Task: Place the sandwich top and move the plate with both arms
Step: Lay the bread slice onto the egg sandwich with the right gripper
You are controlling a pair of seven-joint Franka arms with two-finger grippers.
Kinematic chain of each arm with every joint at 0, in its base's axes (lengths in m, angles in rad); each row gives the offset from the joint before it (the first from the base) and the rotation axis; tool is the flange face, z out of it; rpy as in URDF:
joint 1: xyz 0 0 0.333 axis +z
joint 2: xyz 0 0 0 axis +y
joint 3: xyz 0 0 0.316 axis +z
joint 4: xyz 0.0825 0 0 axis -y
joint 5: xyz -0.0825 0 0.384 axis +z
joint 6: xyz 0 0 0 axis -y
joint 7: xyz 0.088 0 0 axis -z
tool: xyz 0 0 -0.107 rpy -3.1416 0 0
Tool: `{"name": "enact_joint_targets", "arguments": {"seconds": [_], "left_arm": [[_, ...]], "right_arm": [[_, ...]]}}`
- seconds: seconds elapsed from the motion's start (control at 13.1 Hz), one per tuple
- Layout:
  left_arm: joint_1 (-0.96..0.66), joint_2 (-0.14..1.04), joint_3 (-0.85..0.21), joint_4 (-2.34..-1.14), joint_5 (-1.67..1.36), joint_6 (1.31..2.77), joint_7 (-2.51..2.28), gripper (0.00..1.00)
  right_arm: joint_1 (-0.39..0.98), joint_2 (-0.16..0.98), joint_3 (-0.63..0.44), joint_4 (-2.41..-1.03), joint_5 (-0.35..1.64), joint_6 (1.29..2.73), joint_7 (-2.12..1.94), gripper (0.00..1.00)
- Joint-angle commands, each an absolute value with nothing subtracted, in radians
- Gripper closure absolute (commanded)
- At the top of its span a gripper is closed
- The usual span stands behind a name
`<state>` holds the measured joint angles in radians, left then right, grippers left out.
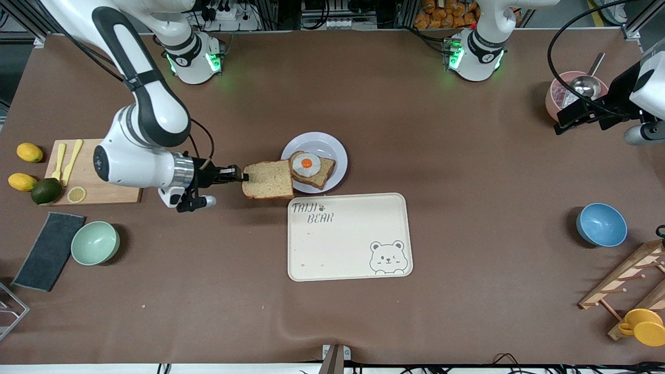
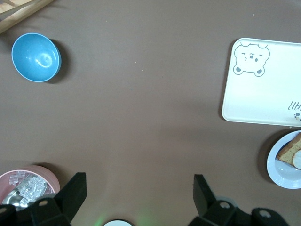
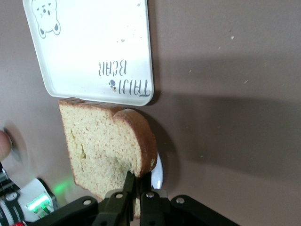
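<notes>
Next, I release the sandwich top from my right gripper over the fried egg on the plate's bread slice (image 1: 306,168).
My right gripper (image 1: 243,176) is shut on one edge of the sandwich top (image 1: 268,179), a plain brown bread slice held flat in the air just beside the plate (image 1: 332,145), toward the right arm's end. On the plate lies a bread slice with a fried egg (image 1: 310,168). In the right wrist view the sandwich top (image 3: 101,148) stands pinched between my fingers (image 3: 133,184) and hides most of the plate (image 3: 159,175). My left gripper (image 1: 576,115) is open and empty, up over the pink bowl at the left arm's end; its fingers (image 2: 74,189) show wide apart.
A cream bear-printed tray (image 1: 349,237) lies just nearer the camera than the plate. A cutting board (image 1: 96,171) with lemons and an avocado, a green bowl (image 1: 95,242) and a dark cloth lie at the right arm's end. A blue bowl (image 1: 601,224), a pink bowl (image 1: 563,93) and a wooden rack lie at the left arm's end.
</notes>
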<state>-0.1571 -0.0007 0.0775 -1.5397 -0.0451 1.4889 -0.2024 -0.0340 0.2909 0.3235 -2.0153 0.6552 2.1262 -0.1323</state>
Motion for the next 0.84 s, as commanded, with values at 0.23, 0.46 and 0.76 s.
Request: {"name": "enact_joint_targets", "arguments": {"seconds": [0.23, 0.46, 0.76], "left_arm": [[-0.17, 0.067, 0.069, -1.526, -0.048, 1.514, -0.215, 0.0], [-0.172, 0.074, 0.069, -1.526, -0.06, 1.526, -0.215, 0.0], [-0.178, 0.113, 0.069, -1.526, -0.104, 1.569, -0.215, 0.0]], "right_arm": [[0.133, 0.224, 0.319, -2.184, 0.861, 2.365, 0.032, 1.0], [0.268, 0.224, 0.319, -2.252, 0.994, 2.549, 0.034, 1.0], [0.298, 0.178, 0.318, -2.327, 1.052, 2.595, 0.051, 1.0]]}}
